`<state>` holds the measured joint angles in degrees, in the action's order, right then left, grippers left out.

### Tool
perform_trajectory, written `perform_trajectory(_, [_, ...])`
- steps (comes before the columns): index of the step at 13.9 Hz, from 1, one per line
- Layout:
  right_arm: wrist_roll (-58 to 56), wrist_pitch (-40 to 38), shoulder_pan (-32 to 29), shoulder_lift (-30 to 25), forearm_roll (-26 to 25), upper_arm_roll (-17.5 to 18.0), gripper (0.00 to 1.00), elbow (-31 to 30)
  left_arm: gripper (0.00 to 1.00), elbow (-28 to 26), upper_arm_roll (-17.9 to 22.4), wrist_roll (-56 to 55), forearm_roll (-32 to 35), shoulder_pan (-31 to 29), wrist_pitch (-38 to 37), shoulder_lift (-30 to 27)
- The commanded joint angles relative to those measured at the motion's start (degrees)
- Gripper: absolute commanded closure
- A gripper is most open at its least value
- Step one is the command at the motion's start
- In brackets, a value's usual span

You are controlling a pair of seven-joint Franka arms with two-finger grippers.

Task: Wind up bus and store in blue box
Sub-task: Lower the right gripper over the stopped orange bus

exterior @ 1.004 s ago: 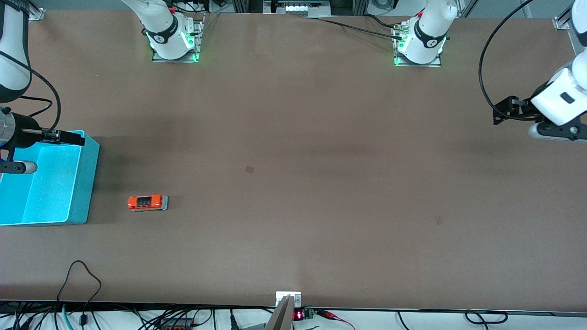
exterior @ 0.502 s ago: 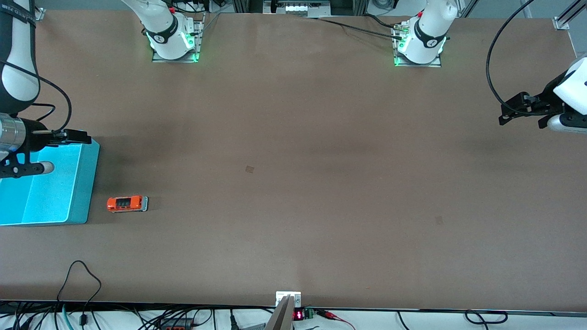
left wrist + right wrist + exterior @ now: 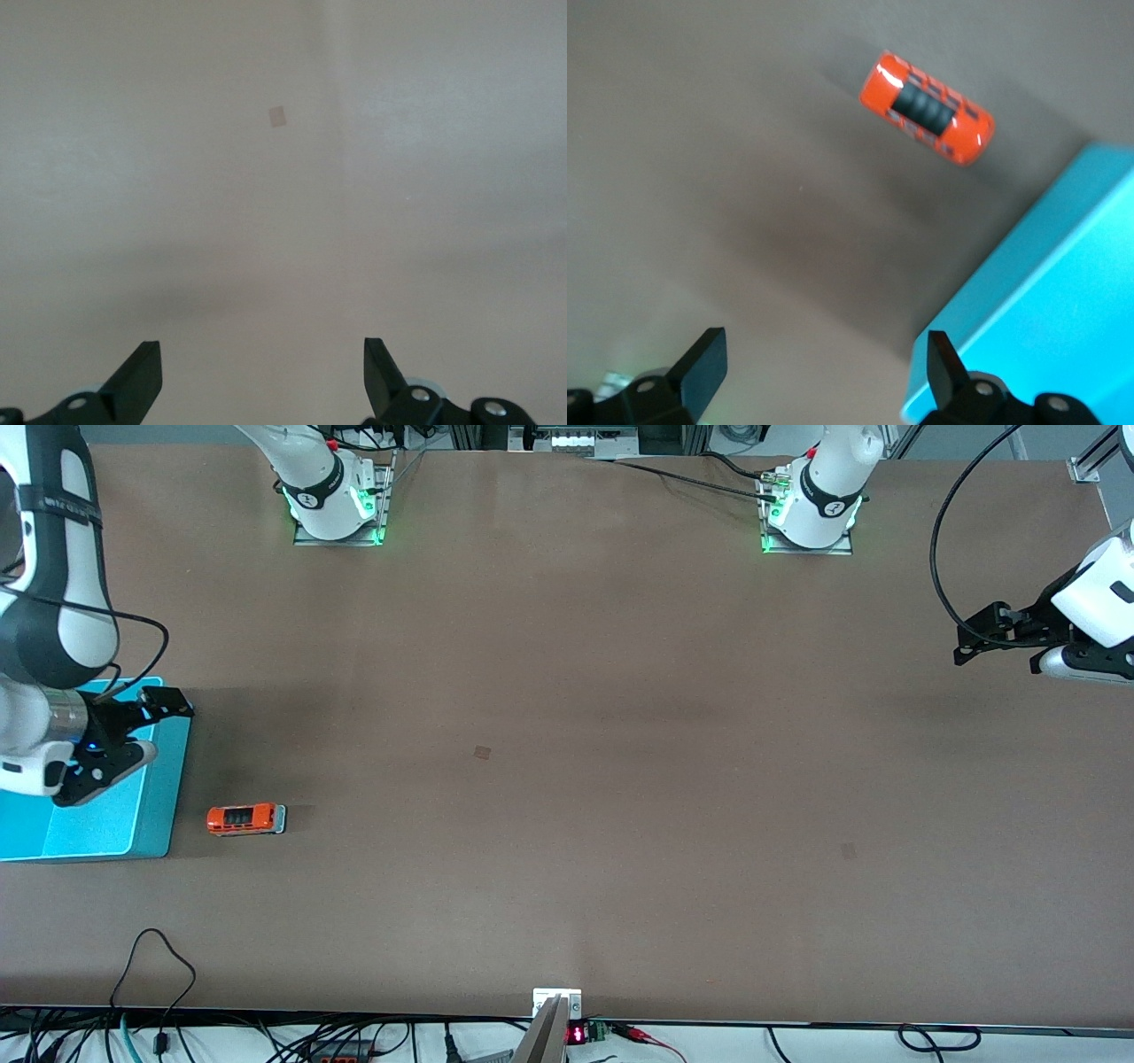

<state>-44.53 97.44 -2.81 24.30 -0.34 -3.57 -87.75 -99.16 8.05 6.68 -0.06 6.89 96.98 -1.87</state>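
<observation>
I move my right gripper to the small orange bus next and close it on the bus's long sides (image 3: pixel 245 818) (image 3: pixel 926 109), level with the bus's black roof panel.
The small orange bus (image 3: pixel 246 818) (image 3: pixel 928 108) stands on its wheels on the brown table, a short way from the blue box (image 3: pixel 164 797) (image 3: pixel 1050 328), beside the box's corner nearer the front camera. My right gripper (image 3: pixel 173 707) (image 3: pixel 824 354) hangs open and empty over the box's long wall that faces the bus. One of its fingertips (image 3: pixel 943 359) shows against the box's rim. My left gripper (image 3: pixel 970 638) (image 3: pixel 261 363) waits open over bare table at the left arm's end, with nothing between its fingers.
The box lies at the right arm's end of the table, partly hidden under the right arm. Two small dark patches (image 3: pixel 481 752) (image 3: pixel 848 851) mark the table top. A loose black cable (image 3: pixel 155 957) loops onto the table's near edge.
The bus rolled toward the blue box, then came to rest. My right gripper swung round and tilted down over the box's wall. My left gripper shifted only slightly.
</observation>
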Motion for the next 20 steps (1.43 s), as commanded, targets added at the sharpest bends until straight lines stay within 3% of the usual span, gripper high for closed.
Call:
perform_trajectory(1, [-9.4, 7.2, -3.5, 1.2, -3.0, 4.9, 0.00, -2.4, 0.00, -0.2, -0.4, -2.5, 3.0, 0.8, -0.5, -0.6])
perform_trajectory(4, [-22.6, 16.8, -4.5, 3.1, -6.2, 8.2, 0.00, -3.5, 0.00, -0.1, -1.0, -2.5, 3.3, 0.8, -0.5, -0.6])
perform_trajectory(8, [-34.2, 23.9, -4.5, 6.4, -6.2, 8.8, 0.00, -3.5, 0.00, -0.1, -2.1, -2.5, 3.3, 0.8, -0.9, -0.7])
perform_trajectory(18, [-41.2, 29.7, -6.9, 12.4, -6.0, 9.6, 0.00, -4.9, 0.00, 0.7, -2.0, -2.5, 3.3, 0.7, -1.0, -0.4])
perform_trajectory(20, [-41.3, 30.9, -6.9, 13.1, -6.0, 9.6, 0.00, -4.9, 0.00, 0.9, -3.9, -2.5, 3.3, -1.3, -1.3, -0.3])
